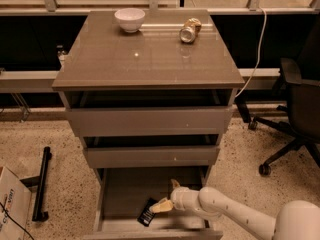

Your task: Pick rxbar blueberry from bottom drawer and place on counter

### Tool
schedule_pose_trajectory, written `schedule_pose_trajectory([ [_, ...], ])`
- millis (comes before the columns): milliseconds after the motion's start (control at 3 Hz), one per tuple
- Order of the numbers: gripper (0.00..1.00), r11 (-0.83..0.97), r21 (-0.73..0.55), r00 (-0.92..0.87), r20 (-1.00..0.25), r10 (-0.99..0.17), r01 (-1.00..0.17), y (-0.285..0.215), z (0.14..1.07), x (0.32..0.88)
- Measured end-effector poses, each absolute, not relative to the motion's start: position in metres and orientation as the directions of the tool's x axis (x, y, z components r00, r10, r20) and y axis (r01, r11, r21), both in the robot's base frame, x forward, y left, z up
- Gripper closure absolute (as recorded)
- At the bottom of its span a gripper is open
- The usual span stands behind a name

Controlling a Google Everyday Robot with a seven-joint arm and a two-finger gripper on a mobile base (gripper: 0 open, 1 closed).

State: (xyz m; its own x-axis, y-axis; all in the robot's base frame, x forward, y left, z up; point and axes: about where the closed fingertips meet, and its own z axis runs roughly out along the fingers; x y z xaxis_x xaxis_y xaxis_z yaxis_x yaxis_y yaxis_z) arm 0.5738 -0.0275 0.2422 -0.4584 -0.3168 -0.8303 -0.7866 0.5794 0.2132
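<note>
The robot's gripper will close on the middle of the rxbar blueberry (pixel 148 212) that lies in the open bottom drawer.
The rxbar blueberry (pixel 148 212), a dark flat bar, lies at an angle on the grey floor of the open bottom drawer (pixel 125 191), near its front. My gripper (pixel 168 195) reaches into the drawer from the right on a white arm. It is open, with the lower pale finger (pixel 161 205) touching or just beside the bar's right end and the other finger up behind it. The counter (pixel 150 56) is the glossy grey-brown top of the cabinet, well above the gripper.
A white bowl (pixel 130 19) and a gold-silver can (pixel 190 30) lying on its side are at the back of the counter. The two upper drawers are slightly ajar. A black office chair (pixel 300 109) stands at the right, a cardboard box (pixel 10 204) and a black bar (pixel 41 184) at the left.
</note>
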Motion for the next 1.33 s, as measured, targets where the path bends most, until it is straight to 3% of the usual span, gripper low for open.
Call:
schedule_pose_trajectory([
  [667, 0.0, 0.557, 0.171, -0.432, -0.817, -0.38, -0.813, 0.004, 0.188, 0.584],
  [1333, 0.0, 0.526, 0.074, -0.39, -0.758, -0.522, -0.847, 0.027, 0.14, 0.573],
])
